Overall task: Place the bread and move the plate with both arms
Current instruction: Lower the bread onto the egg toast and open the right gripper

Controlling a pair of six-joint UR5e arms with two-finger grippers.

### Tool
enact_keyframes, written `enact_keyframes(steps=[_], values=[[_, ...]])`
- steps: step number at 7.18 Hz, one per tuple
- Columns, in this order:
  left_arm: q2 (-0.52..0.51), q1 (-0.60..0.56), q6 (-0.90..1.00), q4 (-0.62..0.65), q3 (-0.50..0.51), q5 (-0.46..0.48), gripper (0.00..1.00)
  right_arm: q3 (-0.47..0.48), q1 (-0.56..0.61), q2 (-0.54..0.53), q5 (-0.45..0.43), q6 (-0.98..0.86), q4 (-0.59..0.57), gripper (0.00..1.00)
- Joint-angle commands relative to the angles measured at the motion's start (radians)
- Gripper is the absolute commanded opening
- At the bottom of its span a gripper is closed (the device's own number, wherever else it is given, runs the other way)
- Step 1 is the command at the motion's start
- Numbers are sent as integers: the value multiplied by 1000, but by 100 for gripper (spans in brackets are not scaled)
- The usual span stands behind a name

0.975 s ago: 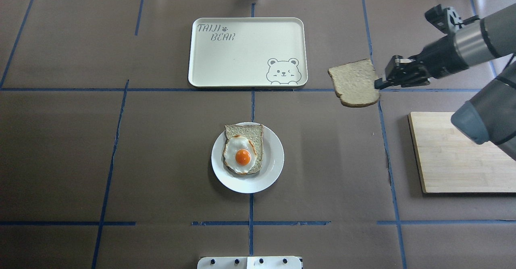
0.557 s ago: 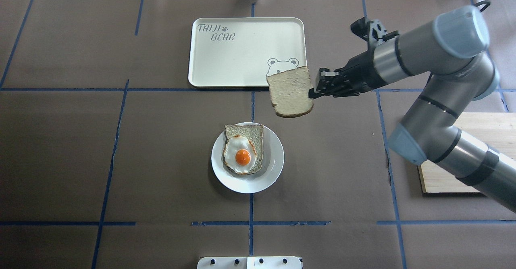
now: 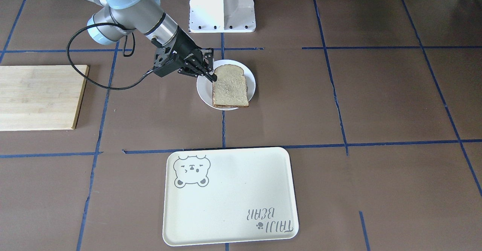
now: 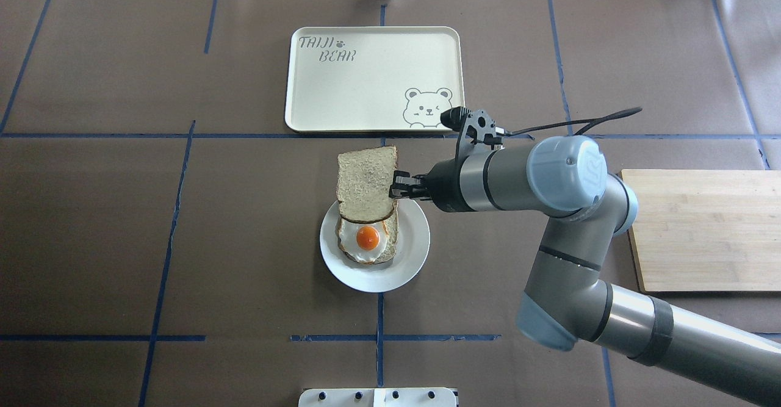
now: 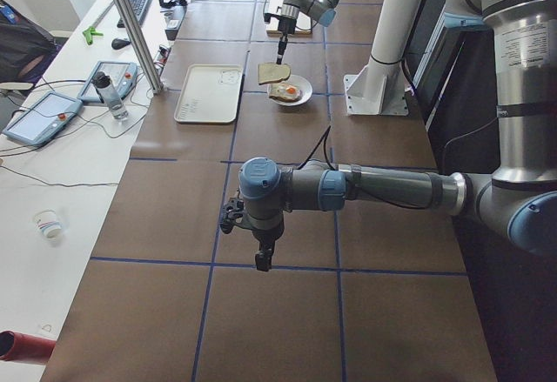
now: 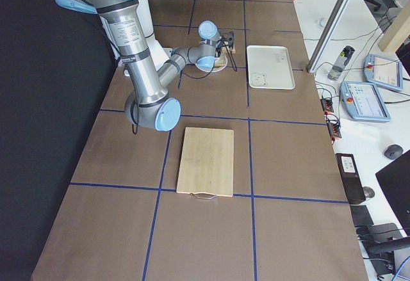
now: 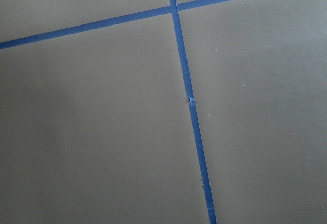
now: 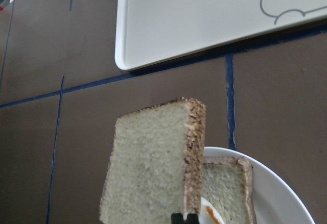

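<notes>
I need to let go of the bare bread slice with my right gripper on top of the egg-topped slice [image 3: 231, 85] on the white plate. The bare slice is held flat above the plate now.
My right gripper [image 4: 395, 192] is shut on the right edge of the bare bread slice [image 4: 366, 184] and holds it flat in the air over the far half of the white plate [image 4: 415, 249]. On the plate lies a second slice topped with a fried egg [image 4: 368, 239]. In the front-facing view the bread [image 3: 229, 86] covers most of the plate [image 3: 202, 90], with the gripper [image 3: 211, 76] at its edge. The right wrist view shows the held bread [image 8: 153, 168] above the plate rim [image 8: 278, 196]. My left gripper [image 5: 261, 260] hangs over bare table far from the plate; I cannot tell whether it is open or shut.
A cream tray with a bear drawing [image 4: 372, 77] lies beyond the plate. A wooden cutting board [image 4: 701, 230] lies at the right. The right arm's elbow [image 4: 561, 309] reaches over the table right of the plate.
My right arm has carried the bread leftward and toward the robot, from beside the tray's right side to above the plate. The plate and egg slice have not moved.
</notes>
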Motion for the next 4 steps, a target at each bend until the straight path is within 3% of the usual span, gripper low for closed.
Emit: enact_keyframes(steps=[1, 4], values=[[0, 0, 0, 0, 1, 0, 100, -32, -73, -2, -82, 16, 3, 0], [0, 0, 0, 0, 1, 0, 100, -44, -103, -9, -120, 19, 3, 0]])
